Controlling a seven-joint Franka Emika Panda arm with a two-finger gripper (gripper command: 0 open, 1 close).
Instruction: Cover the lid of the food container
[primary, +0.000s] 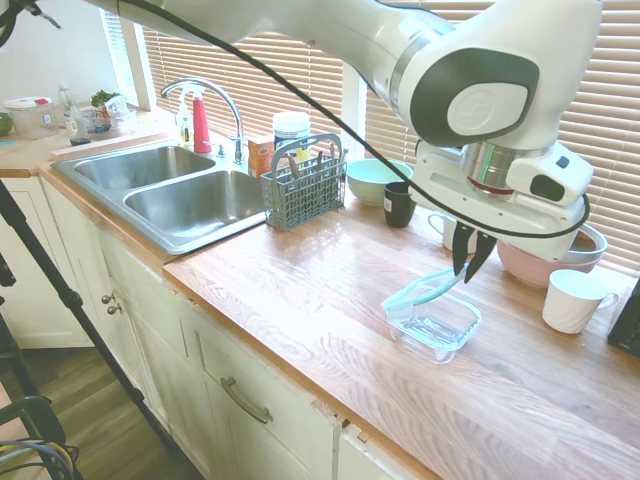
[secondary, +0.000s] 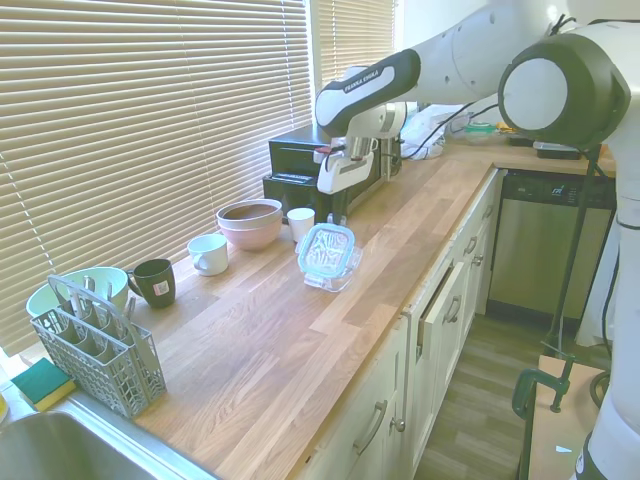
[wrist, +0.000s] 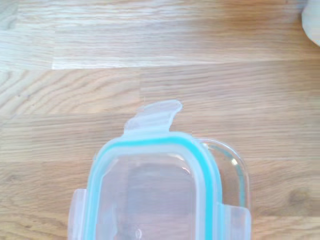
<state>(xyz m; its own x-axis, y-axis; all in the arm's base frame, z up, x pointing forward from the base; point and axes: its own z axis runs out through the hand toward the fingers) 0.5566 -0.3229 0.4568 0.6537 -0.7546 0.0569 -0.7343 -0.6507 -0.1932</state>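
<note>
The food container has an open top. Next, my gripper releases the lid flat across the glass rim of the food container (primary: 431, 308) (wrist: 172, 212), squarely over that open top.
The lid (primary: 420, 292) is clear plastic with a teal rim. It hangs tilted over the food container (primary: 440, 330), a small clear glass dish on the wooden counter. Its low edge meets the dish's near-left rim and its far edge is raised. My gripper (primary: 470, 272) points down at that raised edge and is shut on the lid. From the other side, the lid (secondary: 325, 248) faces the camera at a steep slant below the gripper (secondary: 337, 217), with the container (secondary: 335, 275) under it. In the wrist view the lid (wrist: 150, 190) sits offset from the container's rim (wrist: 237, 165).
Just behind the dish stand a pink bowl (primary: 540, 265) and a white mug (primary: 575, 300). Farther along are a dark mug (primary: 398, 205), a mint bowl (primary: 375, 180), a cutlery basket (primary: 300, 185) and the sink (primary: 170, 190). A black appliance (secondary: 300, 165) stands by the blinds.
</note>
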